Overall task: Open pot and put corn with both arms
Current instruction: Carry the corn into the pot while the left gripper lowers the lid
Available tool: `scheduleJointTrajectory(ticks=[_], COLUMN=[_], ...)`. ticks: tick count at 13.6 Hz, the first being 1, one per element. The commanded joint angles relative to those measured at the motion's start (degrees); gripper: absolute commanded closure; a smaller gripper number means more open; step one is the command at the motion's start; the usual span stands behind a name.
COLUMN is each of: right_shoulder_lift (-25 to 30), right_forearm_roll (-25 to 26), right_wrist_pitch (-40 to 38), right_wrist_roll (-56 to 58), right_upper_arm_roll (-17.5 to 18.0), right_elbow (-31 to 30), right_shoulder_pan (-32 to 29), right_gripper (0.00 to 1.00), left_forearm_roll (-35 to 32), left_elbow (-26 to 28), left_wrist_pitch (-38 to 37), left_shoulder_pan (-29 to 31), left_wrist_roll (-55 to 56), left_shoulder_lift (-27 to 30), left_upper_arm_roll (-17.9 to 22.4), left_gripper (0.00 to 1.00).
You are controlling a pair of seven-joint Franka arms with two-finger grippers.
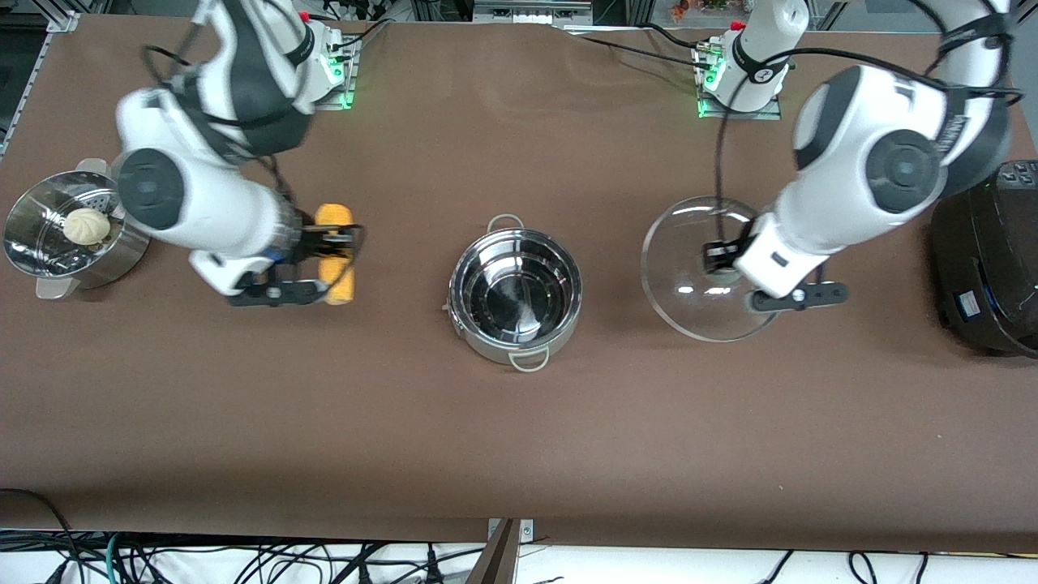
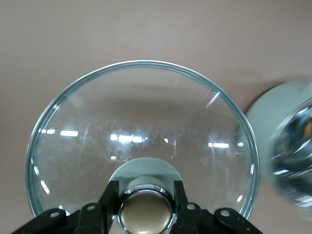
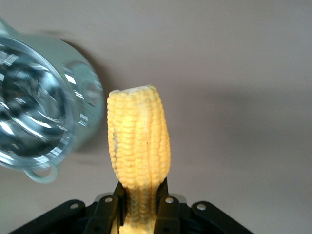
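Note:
My left gripper has the glass lid to set down. It is now held tilted beside the pot. Next, I let go of it on the table [image 1: 754, 277] between the steel pot and the black cooker.
The steel pot [image 1: 496, 347] stands open and empty at the middle of the table. My left gripper [image 1: 718, 258] is shut on the knob [image 2: 146, 212] of the clear glass lid [image 1: 689, 243] and holds the lid tilted beside the pot, toward the left arm's end. In the left wrist view the fingers clamp the knob and the glass [image 2: 141, 126] spreads out ahead of the gripper [image 2: 146, 195]. My right gripper [image 1: 328, 251] is shut on the yellow corn [image 1: 335, 216], toward the right arm's end. In the right wrist view the corn [image 3: 139, 141] sticks out from the gripper [image 3: 141, 197].
A perforated steel steamer pot [image 1: 32, 259] with a white bun [image 1: 87, 225] stands at the right arm's end. A big black cooker [image 1: 985, 259] sits at the left arm's end. The pot shows blurred in the left wrist view [image 2: 287, 146] and the right wrist view [image 3: 34, 117].

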State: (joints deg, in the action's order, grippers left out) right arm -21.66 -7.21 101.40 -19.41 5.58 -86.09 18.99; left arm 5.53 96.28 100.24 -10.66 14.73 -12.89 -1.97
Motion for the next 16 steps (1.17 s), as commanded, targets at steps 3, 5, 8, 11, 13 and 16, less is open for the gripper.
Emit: scheduleJointTrajectory(ticks=[3, 5, 8, 11, 13, 16], right_shoulder_lift=[-6.37, -9.36, -12.26, -15.77, -17.97, -19.12], right_forearm_roll=[-0.7, -0.79, -0.87, -1.05, -4.19, -6.85], right_wrist_pitch=[14.85, 21.43, 26.38, 29.71, 34.71, 36.67], right_wrist_roll=[-11.25, -12.84, -17.76, -19.95, -23.03, -24.62], right_upper_arm_roll=[-0.48, 0.56, 1.8, 4.0, 4.52, 4.62], right_elbow=[1.63, 1.71, 1.71, 1.71, 1.71, 1.71], right_shoulder_pan=[9.38, 11.58, 12.91, 12.91, 13.09, 13.0], right_gripper=[0.99, 1.0, 1.0, 1.0, 1.0, 0.09], left_forearm_roll=[-0.34, 0.18, 0.71, 0.8, 2.11, 2.38], left_elbow=[20.23, 28.13, 34.67, 34.67, 34.67, 34.67], left_wrist_pitch=[16.7, 27.58, 37.82, 38.19, 40.54, 40.65], left_shoulder_pan=[5.29, 6.17, 6.35, 6.26, 6.35, 6.27], left_wrist_roll=[-19.45, -25.25, -27.48, -27.48, -27.56, -28.8], left_shoulder_lift=[6.65, 6.04, 2.18, -0.81, -4.32, -4.78], left_upper_arm_roll=[2.66, 4.07, 4.25, 4.25, 4.34, 4.34], left_gripper=[1.0, 1.0, 1.0, 1.0, 1.0, 0.9])
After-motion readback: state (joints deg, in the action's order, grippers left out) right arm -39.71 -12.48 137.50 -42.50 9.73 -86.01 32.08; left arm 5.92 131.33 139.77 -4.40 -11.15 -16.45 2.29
